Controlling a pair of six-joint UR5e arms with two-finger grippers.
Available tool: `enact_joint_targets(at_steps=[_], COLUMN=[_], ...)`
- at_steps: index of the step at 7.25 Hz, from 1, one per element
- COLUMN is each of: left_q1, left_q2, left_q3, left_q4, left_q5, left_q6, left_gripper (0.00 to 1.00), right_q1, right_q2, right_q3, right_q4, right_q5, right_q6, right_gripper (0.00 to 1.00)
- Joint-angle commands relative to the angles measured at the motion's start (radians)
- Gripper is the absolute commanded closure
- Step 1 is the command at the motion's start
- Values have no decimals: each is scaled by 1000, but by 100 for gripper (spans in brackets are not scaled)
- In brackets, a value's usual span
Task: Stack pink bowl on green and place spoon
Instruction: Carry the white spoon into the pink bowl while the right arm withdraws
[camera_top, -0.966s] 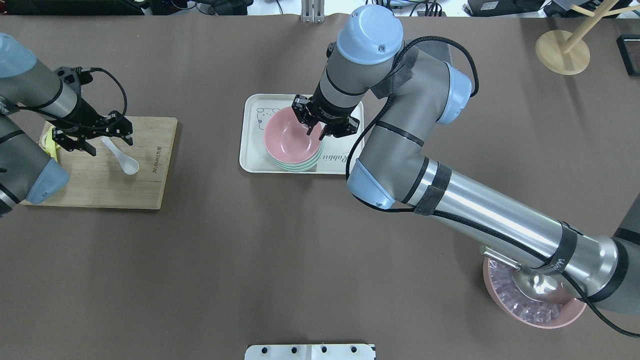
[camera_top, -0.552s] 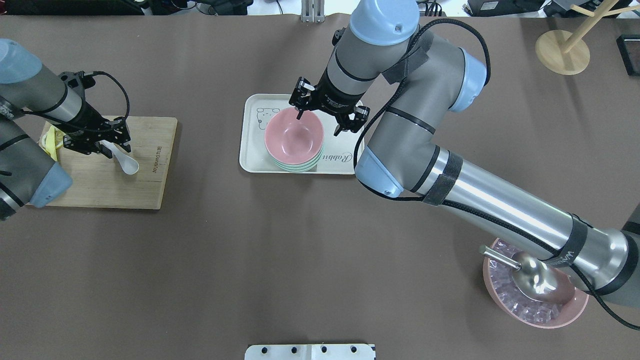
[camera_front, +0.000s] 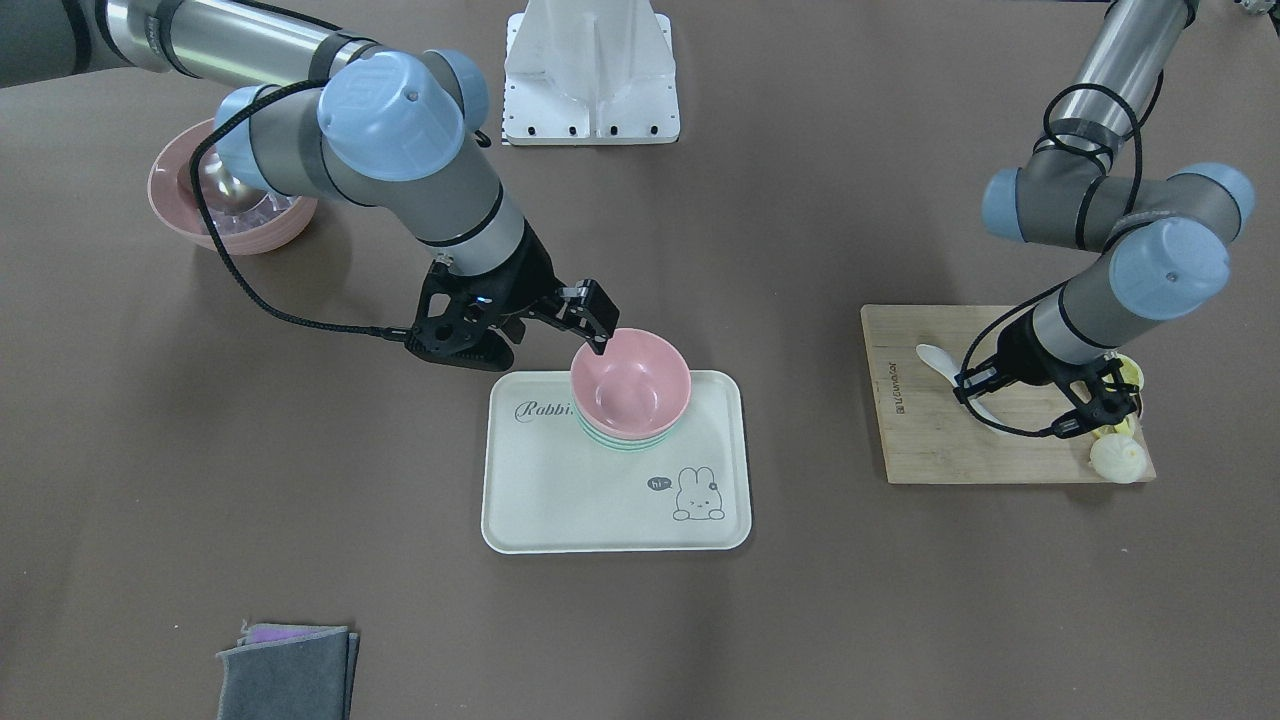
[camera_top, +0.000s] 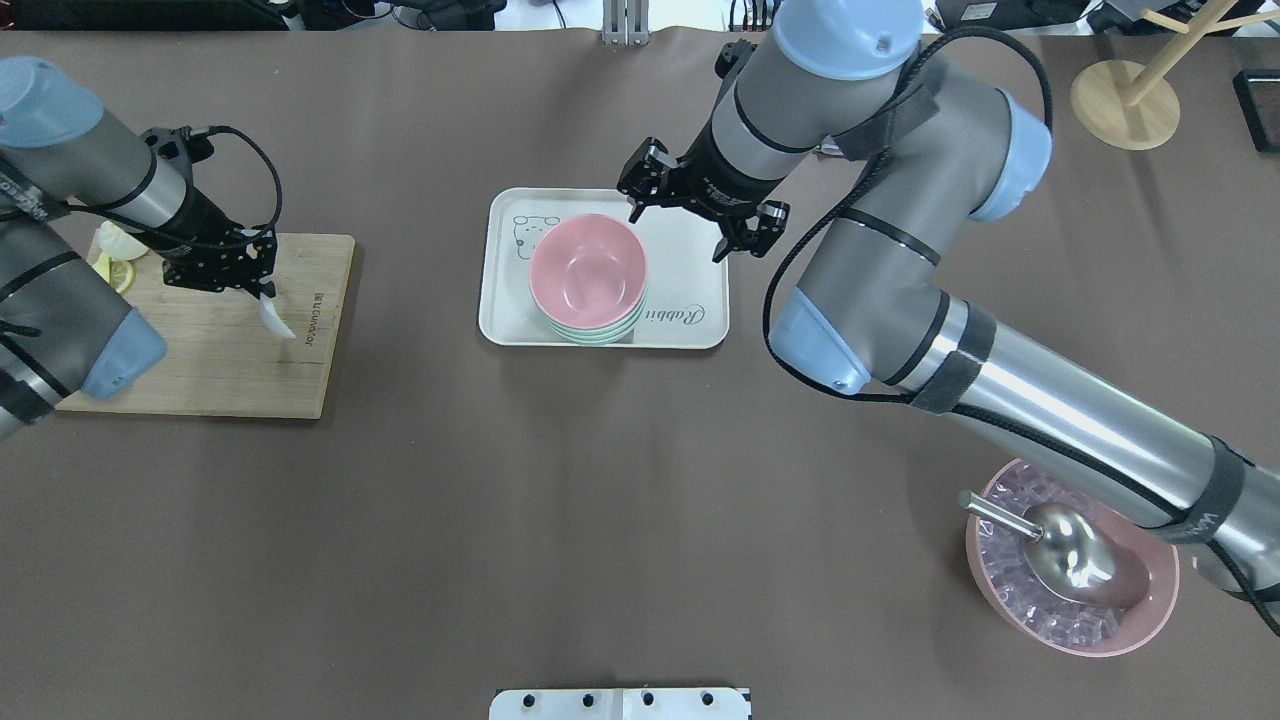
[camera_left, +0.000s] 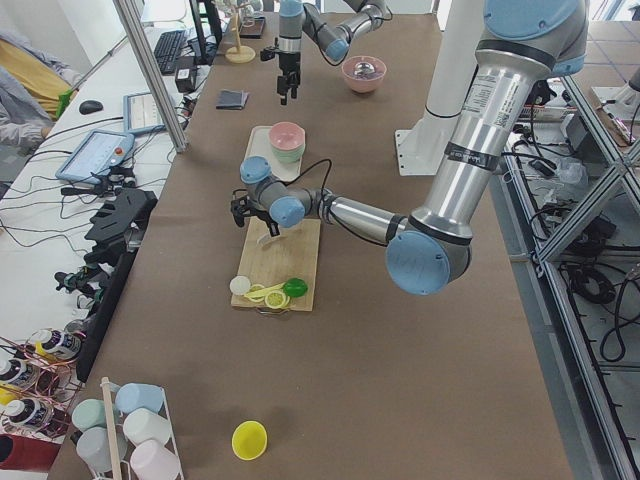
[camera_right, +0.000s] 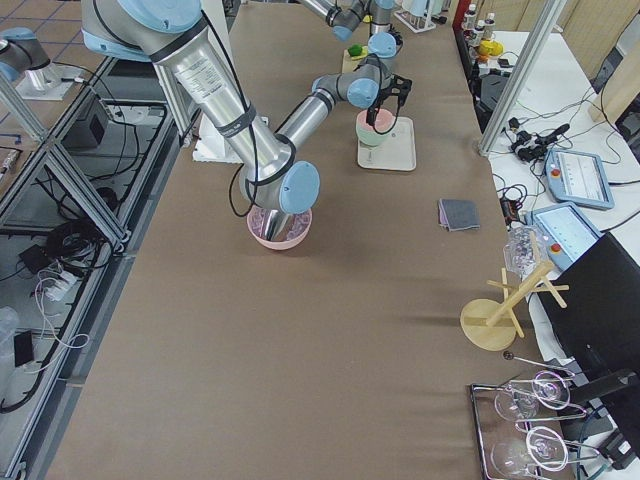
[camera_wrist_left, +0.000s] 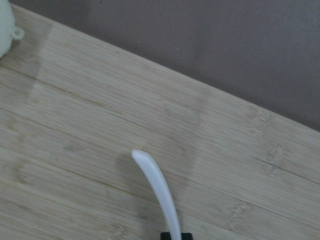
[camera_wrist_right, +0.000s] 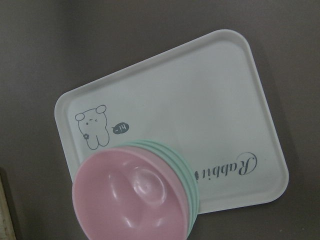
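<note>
The robot's left gripper should put the white spoon down inside the pink bowl (camera_front: 638, 392) on top of the stacked green bowls. The spoon is still just above the cutting board.
The pink bowl (camera_top: 588, 268) sits nested on the stacked green bowls (camera_top: 600, 333) on the white tray (camera_top: 690, 300). My right gripper (camera_top: 677, 235) is open and empty, hovering over the tray's back edge just behind the bowl; it also shows in the front view (camera_front: 545, 345). Its wrist view looks down on the pink bowl (camera_wrist_right: 130, 200) and the tray (camera_wrist_right: 200, 100). My left gripper (camera_top: 258, 290) is shut on the white spoon (camera_top: 276, 316) and holds it just above the wooden cutting board (camera_top: 210, 370). The spoon (camera_wrist_left: 155, 185) casts a shadow on the board.
Lemon slices and a white bun (camera_top: 115, 255) lie at the board's back left. A pink bowl of ice with a metal scoop (camera_top: 1070, 570) stands front right under my right arm. A wooden stand (camera_top: 1125, 100) is back right. A grey cloth (camera_front: 285, 680) lies on the operators' side.
My right gripper let go of the pink bowl's rim, opened and drew back and to the right. My left gripper came down, shut on the spoon and lifted it.
</note>
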Motion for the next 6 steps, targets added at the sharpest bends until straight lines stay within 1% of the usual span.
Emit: enact_joint_targets(at_steps=[1, 2, 3, 4, 5, 6], left_q1=[4, 14, 51, 83, 123, 169], left_q2=[-136, -203, -253, -305, -363, -406], left_q3=[-3, 0, 6, 11, 37, 55], left_q4=[4, 4, 1, 4, 3, -2], left_q5=[-28, -26, -21, -14, 30, 107], left_q6=[-83, -130, -183, -225, -254, -286], left_gripper=[100, 100, 100, 100, 100, 100], right_q1=[73, 100, 153, 227, 311, 350], right_q2=[-125, -227, -321, -385, -459, -532], right_q3=[90, 150, 208, 209, 206, 206], right_q4=[57, 77, 64, 62, 62, 62], right_q5=[9, 23, 53, 152, 216, 216], right_q6=[-128, -258, -393, -518, -631, -748], right_gripper=[0, 0, 0, 0, 0, 0])
